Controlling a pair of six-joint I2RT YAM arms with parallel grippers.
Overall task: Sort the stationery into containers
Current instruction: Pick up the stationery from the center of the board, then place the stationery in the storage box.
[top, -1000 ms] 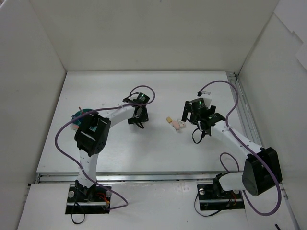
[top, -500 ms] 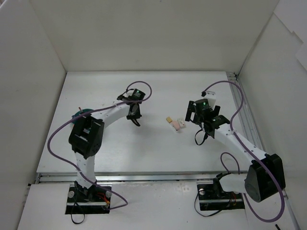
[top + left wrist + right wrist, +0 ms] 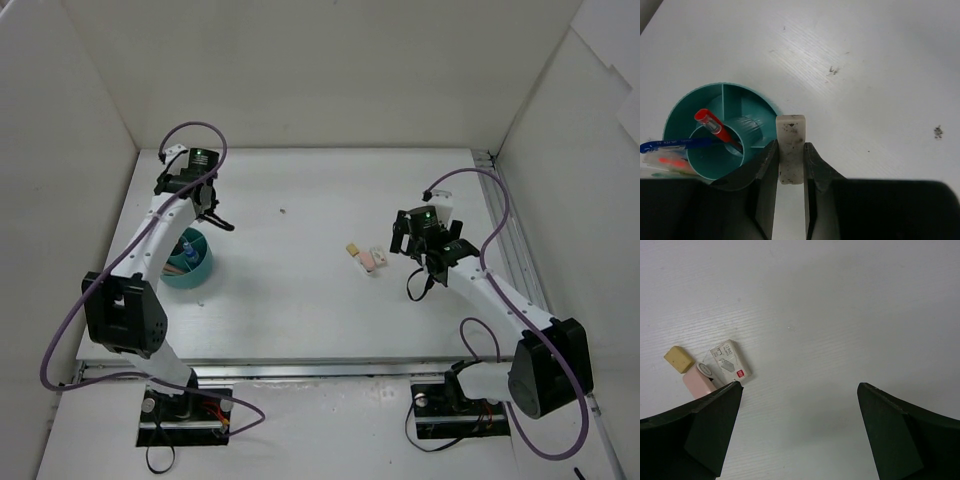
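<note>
My right gripper should move over to the tan eraser next and close on its sides, at the end [image 3: 354, 251] [image 3: 683, 364] that is nearest to the pink stapler.
My left gripper [image 3: 790, 150] is shut on a dirty white eraser [image 3: 790, 145] and holds it just to the right of the teal cup's rim [image 3: 675, 107], above the table. The cup [image 3: 203, 268] holds a red pen [image 3: 715, 125], a blue pen [image 3: 670, 145] and other pens. In the top view the left gripper [image 3: 212, 215] hangs just behind the cup. My right gripper [image 3: 797, 386] is open and empty. To its left lie a tan eraser [image 3: 679, 358], a pink eraser [image 3: 699, 382] and a white labelled eraser [image 3: 730, 360]. They show mid-table in the top view [image 3: 366, 258], left of the right gripper [image 3: 420, 245].
White walls close the table in at the back and both sides. A metal rail [image 3: 510, 240] runs along the right edge. A few dark specks [image 3: 832, 71] mark the surface near the cup.
My left arm has swung from the middle of the table to the far left, beside the teal cup, carrying the white eraser. The right gripper shifted slightly right, then stayed put.
</note>
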